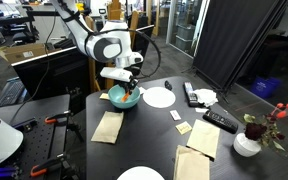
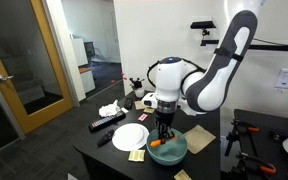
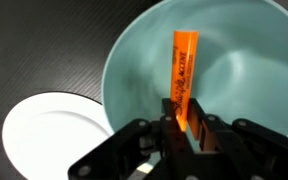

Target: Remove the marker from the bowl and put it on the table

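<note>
Next, I release the orange marker on the dark table point(image 1: 155, 115) point(image 3: 44, 73) beside the white plate that is next to the bowl.
The orange marker point(image 3: 183, 68) stands lengthwise in the wrist view over the inside of the light-teal bowl point(image 3: 239, 60). My gripper point(image 3: 183, 122) is shut on the marker's near end, right above the bowl. In both exterior views the gripper point(image 1: 124, 88) point(image 2: 164, 128) reaches down into the bowl point(image 1: 123, 98) point(image 2: 169, 150), which sits on the dark table point(image 1: 154, 125) point(image 2: 114, 158). The marker's orange end shows by the bowl rim in an exterior view point(image 2: 157, 142).
A white plate point(image 3: 44, 135) lies next to the bowl, also visible in both exterior views point(image 1: 159, 97) point(image 2: 130, 137). Tan napkins point(image 1: 107, 126), black remotes point(image 1: 220, 120), a second plate point(image 1: 141, 175) and a white vase with red flowers point(image 1: 248, 142) lie around the table.
</note>
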`<state>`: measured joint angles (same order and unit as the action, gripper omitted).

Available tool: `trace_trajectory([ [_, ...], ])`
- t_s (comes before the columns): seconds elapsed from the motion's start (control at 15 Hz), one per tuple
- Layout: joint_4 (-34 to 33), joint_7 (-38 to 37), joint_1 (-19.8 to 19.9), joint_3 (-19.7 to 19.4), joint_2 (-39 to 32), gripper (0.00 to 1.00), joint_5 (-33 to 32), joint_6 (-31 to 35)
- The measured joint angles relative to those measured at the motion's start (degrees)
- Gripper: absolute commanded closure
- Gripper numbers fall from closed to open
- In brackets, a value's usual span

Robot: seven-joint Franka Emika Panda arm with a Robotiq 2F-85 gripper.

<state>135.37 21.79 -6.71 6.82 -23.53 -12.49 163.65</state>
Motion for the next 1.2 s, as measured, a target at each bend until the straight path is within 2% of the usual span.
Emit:
trace_trajectory([
  [0.2, 0.4, 0.5, 2.5, 1.9, 3.9, 0.95, 1.1, -2.7],
  [0.53, 0.8, 4.5, 6.5, 4.6, 9.0, 0.95, 7.6, -5.2],
  [0.87, 0.4, 4.7, 7.9, 2.2, 10.7, 0.95, 8.9, -5.4],
  [1.2, -1.3, 4.7, 8.4, -1.0, 8.4, 0.95, 8.2, -5.1],
])
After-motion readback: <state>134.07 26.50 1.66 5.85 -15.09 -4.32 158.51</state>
